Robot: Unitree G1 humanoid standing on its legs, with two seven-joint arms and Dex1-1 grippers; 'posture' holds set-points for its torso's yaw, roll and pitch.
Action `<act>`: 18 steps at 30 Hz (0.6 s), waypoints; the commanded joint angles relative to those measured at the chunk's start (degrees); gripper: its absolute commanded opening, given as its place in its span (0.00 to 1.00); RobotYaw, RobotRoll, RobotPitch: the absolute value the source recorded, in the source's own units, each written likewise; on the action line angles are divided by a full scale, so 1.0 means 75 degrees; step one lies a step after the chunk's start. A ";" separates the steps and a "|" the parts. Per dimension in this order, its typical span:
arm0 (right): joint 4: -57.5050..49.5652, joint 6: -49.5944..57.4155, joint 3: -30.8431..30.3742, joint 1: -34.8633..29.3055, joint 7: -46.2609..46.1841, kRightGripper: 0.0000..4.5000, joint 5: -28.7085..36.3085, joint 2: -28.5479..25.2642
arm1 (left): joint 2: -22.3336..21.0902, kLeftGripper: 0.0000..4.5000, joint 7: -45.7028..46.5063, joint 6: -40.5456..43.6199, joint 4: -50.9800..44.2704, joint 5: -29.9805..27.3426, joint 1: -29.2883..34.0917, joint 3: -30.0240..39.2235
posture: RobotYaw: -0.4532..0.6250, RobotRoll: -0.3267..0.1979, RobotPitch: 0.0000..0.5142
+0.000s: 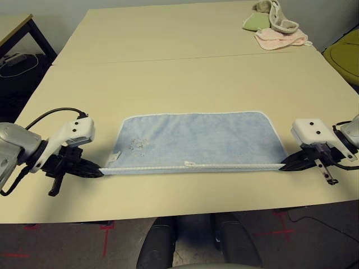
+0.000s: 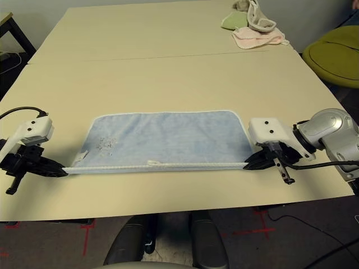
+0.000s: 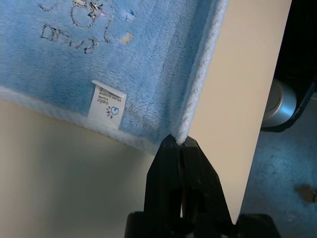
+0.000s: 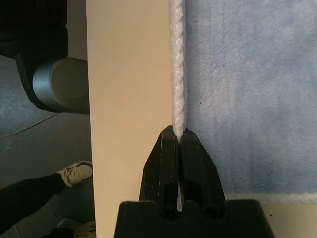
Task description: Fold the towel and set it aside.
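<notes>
Next, my left gripper lets go of the towel's near corner on the towel's far corner (image 1: 131, 113) beyond the printed motif.
The light-blue towel (image 1: 196, 140) lies spread on the table in front of me, its white piped near edge pulled taut between my two grippers. My left gripper (image 1: 100, 172) is shut on the towel's near left corner, beside the small white tag (image 3: 107, 104) and the faint printed motif (image 1: 137, 144). My right gripper (image 1: 284, 166) is shut on the near right corner, its fingertips pinching the white piping (image 4: 177, 99). Both corners sit just above the tabletop near the front edge.
The beige table (image 1: 185, 78) stretches far beyond the towel. At its far right corner lies a heap of pink, green and beige cloths (image 1: 276, 25). A green chair (image 2: 336, 53) stands off the right side. A person's leg and shoe (image 4: 59, 178) show on the floor below the table edge.
</notes>
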State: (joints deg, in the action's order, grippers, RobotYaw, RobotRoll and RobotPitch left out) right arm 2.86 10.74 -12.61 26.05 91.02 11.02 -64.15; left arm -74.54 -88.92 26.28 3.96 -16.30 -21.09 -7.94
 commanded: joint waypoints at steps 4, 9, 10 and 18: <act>0.1028 -0.0444 -0.0026 0.0429 -0.0479 0.00 -0.0745 0.0073 | 0.0416 0.01 0.0494 0.0020 0.1011 0.0806 -0.0956 -0.0242 | 0.47 0.62 0.31; 0.1732 -0.0884 -0.0062 0.0920 -0.0623 0.00 -0.1019 0.0154 | 0.0661 0.01 0.0419 -0.0011 0.1489 0.0973 -0.1763 -0.0423 | 0.47 0.62 0.31; 0.1900 -0.0998 -0.0085 0.1027 -0.0669 0.00 -0.1089 0.0183 | 0.0714 0.01 0.0419 -0.0071 0.1625 0.1042 -0.1933 -0.0480 | 0.47 0.62 0.31; 0.3395 -0.2341 -0.0175 0.1940 -0.1720 0.00 -0.1941 0.0701 | 0.1313 0.01 0.0844 -0.0521 0.2480 0.1438 -0.2752 -0.0583 | 0.47 0.62 0.31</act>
State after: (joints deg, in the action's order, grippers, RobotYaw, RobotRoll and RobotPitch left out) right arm 23.37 -5.35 -13.76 40.60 80.25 0.81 -57.57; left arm -63.34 -84.35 22.00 19.14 -9.10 -41.85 -12.46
